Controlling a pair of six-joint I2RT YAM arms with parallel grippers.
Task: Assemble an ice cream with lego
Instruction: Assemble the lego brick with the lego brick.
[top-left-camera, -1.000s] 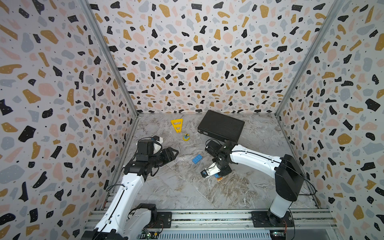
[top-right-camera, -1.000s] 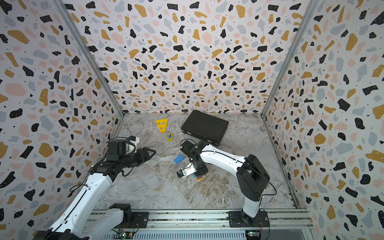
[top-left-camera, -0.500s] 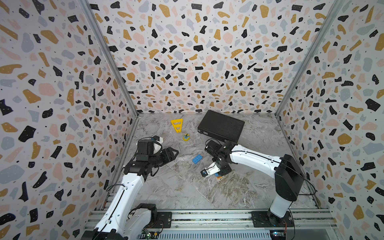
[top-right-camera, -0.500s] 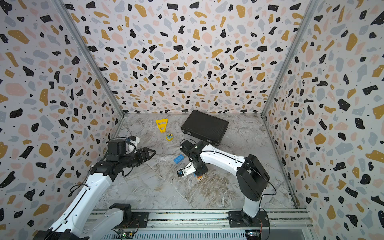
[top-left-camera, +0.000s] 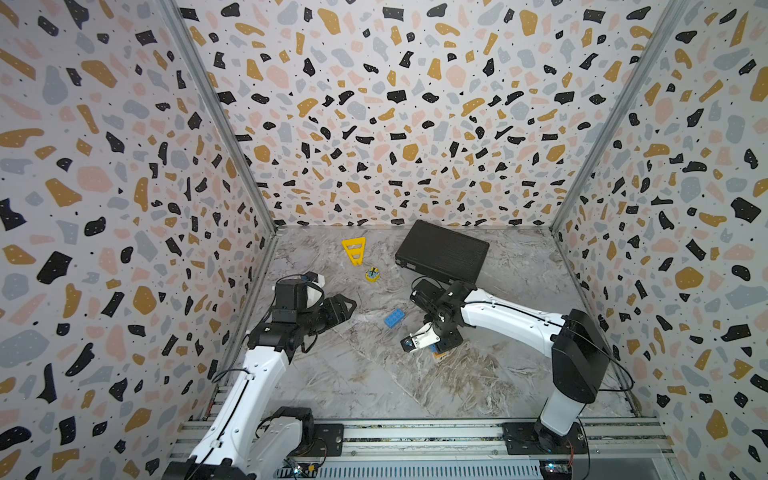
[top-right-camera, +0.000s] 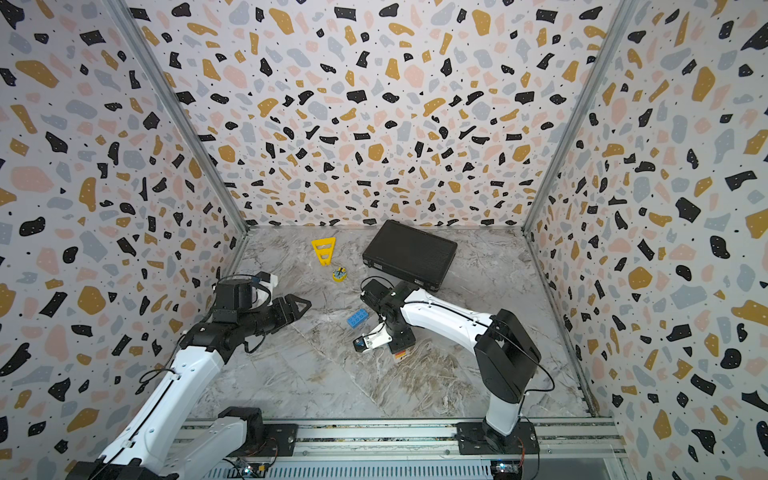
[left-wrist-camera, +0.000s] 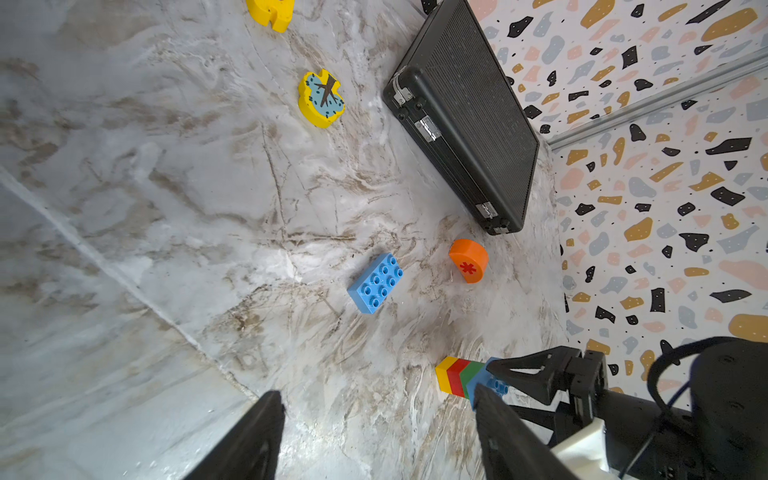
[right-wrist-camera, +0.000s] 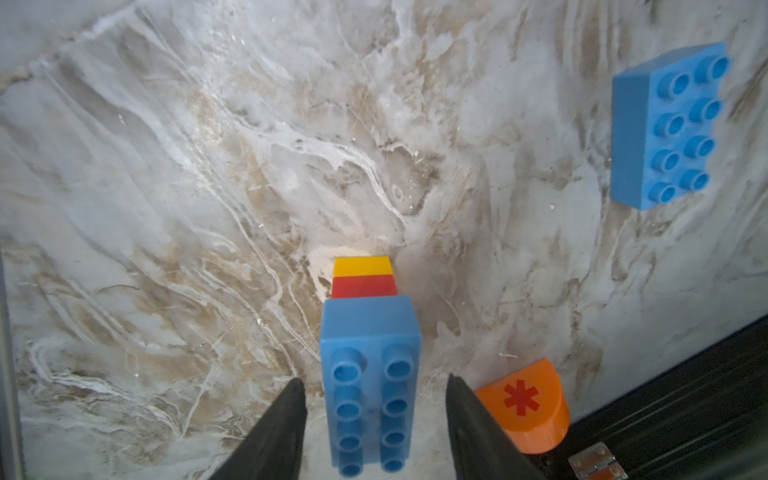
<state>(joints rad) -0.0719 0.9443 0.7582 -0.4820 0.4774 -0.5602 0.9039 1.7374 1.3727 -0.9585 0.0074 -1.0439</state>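
The loose blue brick is next for my left gripper, which should go to it and grab the middle of the brick's long sides (top-left-camera: 393, 318) (left-wrist-camera: 376, 284).
The ice cream stem (right-wrist-camera: 370, 328) stands upright on the marble floor: yellow at the bottom, then red and green, with a blue lego brick (left-wrist-camera: 482, 376) on top, studs up. My right gripper (right-wrist-camera: 374, 384) hangs over it, open, a finger on each side of the blue brick with a gap on both sides. A second blue brick (top-left-camera: 394, 318) (right-wrist-camera: 669, 124) lies loose to the left. The orange half-round with the red asterisk (left-wrist-camera: 468, 261) (right-wrist-camera: 523, 403) lies beside the stack, near the case. My left gripper (top-left-camera: 351, 305) (left-wrist-camera: 376, 399) is open and empty, left of the loose brick.
A black case (top-left-camera: 442, 251) lies at the back, just behind my right arm. A yellow slotted triangle (top-left-camera: 354, 250) and a small yellow round piece (top-left-camera: 372, 274) sit at the back left. Patterned walls close in three sides.
My right gripper's jaws have parted from the blue brick on the stack. The left jaws have spread slightly. Neither arm has shifted much.
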